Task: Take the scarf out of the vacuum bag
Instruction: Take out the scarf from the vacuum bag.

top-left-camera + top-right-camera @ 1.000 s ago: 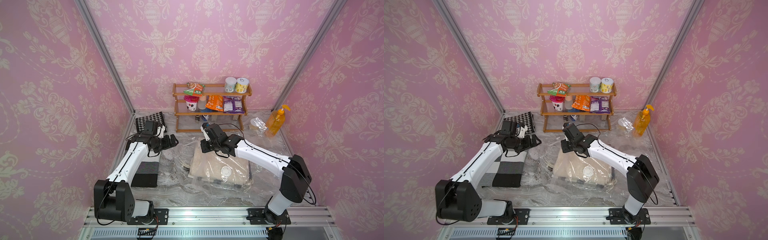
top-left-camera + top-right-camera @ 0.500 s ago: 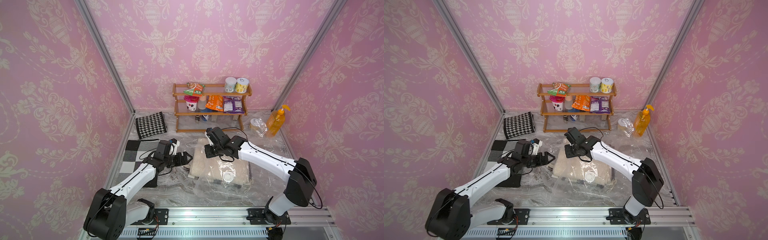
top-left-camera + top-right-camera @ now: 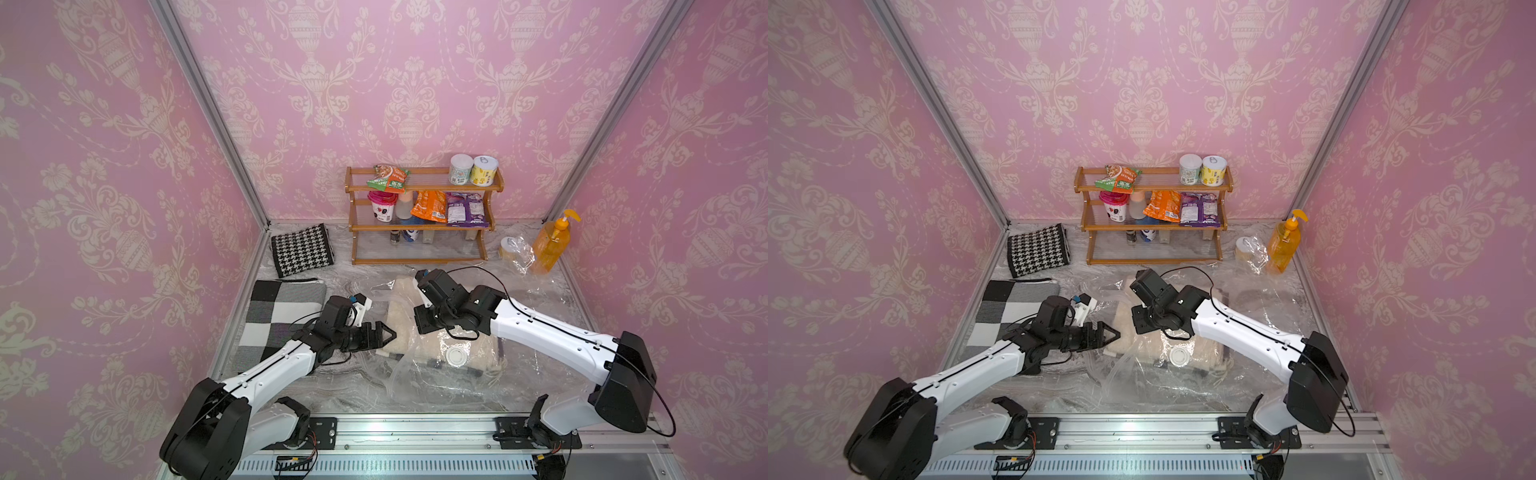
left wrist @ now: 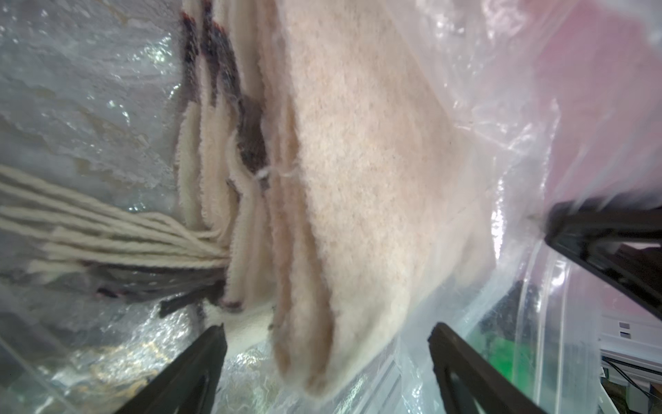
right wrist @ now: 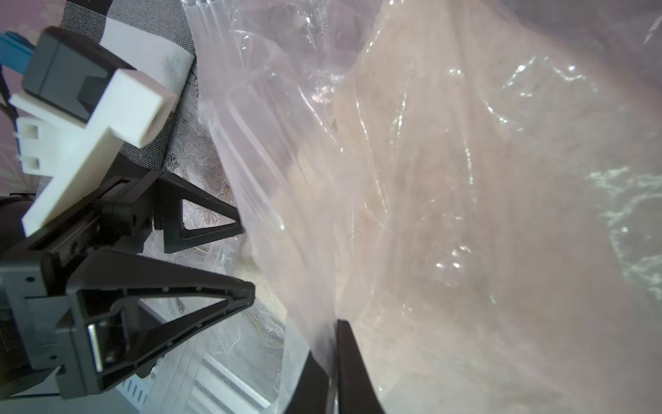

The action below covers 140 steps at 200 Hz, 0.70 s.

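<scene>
My left gripper is next to close on the scarf's end, because my right gripper is holding the bag's film (image 3: 1113,376) up and the scarf's end lies uncovered just ahead of my left gripper's open fingers.
The clear vacuum bag (image 3: 469,374) (image 3: 1187,378) lies crinkled mid-table, its white valve cap (image 3: 457,356) facing up. Inside is the folded cream scarf (image 3: 401,316) (image 3: 1129,320) (image 4: 358,179), with fringe (image 4: 107,229) trailing at one end. My left gripper (image 3: 390,332) (image 3: 1116,332) (image 4: 326,327) (image 5: 245,256) is open at the bag's mouth. The scarf's end sits just ahead of its spread fingers, which hold nothing. My right gripper (image 3: 420,322) (image 3: 1138,323) (image 5: 333,362) is shut on the bag's upper plastic film (image 5: 394,179), holding it up over the scarf.
A checkered black, white and grey cloth (image 3: 282,320) lies at the left, with a houndstooth cloth (image 3: 301,254) behind it. At the back stands a wooden rack (image 3: 419,220) of snacks and cans. An orange pump bottle (image 3: 550,245) and a wrapped roll (image 3: 513,249) sit back right.
My left arm swung from the back left, over the checkered cloth, forward and right to the bag's mouth. My right gripper shifted slightly toward the front, still pinching the film.
</scene>
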Available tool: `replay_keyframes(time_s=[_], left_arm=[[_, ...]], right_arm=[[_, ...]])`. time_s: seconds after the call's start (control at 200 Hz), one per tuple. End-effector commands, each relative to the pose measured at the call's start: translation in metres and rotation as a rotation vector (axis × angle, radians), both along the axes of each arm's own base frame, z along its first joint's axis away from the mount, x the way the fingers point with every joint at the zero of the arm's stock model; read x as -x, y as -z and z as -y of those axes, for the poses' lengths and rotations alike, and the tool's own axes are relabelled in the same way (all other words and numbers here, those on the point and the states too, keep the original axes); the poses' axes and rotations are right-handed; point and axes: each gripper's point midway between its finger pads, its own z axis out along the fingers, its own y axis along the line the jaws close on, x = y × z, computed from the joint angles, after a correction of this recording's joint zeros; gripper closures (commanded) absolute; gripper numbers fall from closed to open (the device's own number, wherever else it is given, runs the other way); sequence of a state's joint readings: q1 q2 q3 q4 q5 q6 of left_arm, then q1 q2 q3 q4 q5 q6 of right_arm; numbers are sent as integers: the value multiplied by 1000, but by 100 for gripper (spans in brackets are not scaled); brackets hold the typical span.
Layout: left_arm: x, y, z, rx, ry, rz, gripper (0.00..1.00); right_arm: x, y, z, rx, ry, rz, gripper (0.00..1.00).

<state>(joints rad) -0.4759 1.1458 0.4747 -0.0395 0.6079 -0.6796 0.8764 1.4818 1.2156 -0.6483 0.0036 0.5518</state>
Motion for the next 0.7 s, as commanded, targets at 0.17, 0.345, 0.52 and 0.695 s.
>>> replay_keyframes(time_s=[0.17,0.345,0.52,0.695], left_arm=[[10,-4,9,44,10,-17,10],[13,5,16,39,27,-45,12],[11,17,22,33,24,-57,26],[7,18,24,33,12,-46,43]], right_arm=[[30,21,0,30,-67,-43,91],[36,31,-1,32,-87,-55,91],[37,29,-2,28,-101,-45,91],[37,19,1,20,-107,-15,91]])
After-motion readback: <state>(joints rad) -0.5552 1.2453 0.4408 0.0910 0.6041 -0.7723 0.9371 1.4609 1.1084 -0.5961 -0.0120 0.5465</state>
